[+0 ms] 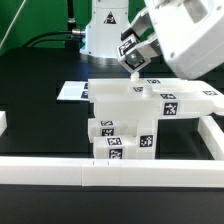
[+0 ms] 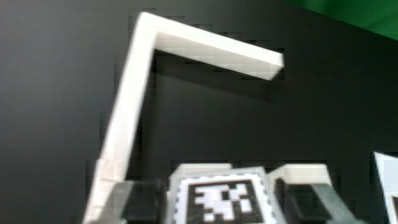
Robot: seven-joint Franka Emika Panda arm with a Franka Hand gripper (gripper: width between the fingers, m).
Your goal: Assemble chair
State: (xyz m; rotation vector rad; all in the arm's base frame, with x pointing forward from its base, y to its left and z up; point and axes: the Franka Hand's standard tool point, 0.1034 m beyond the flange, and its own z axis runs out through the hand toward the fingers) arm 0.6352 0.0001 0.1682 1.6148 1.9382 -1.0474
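Observation:
The robot's gripper will release the tagged block on the flat white slab, midway point(image 1: 127, 96) along the front edge of the slab. The tagged block is held above the slab's far end.
The chair stands partly built in the middle of the exterior view. Its flat white slab point(image 1: 150, 98) lies on top of tagged white blocks point(image 1: 118, 138). My gripper point(image 1: 131, 58) hangs just above the slab's far end, coming in from the exterior view's upper right. It is shut on a small white tagged block point(image 1: 133, 64). In the wrist view that tagged block point(image 2: 217, 197) sits between the two dark fingers point(image 2: 139, 197) of the gripper point(image 2: 217, 205). The black table lies far below.
White border rails run along the front point(image 1: 110, 175) and the exterior view's right point(image 1: 214, 132), with a stub at its left point(image 1: 3, 122). A rail corner point(image 2: 178, 42) shows in the wrist view. The marker board point(image 1: 72, 92) lies behind the chair.

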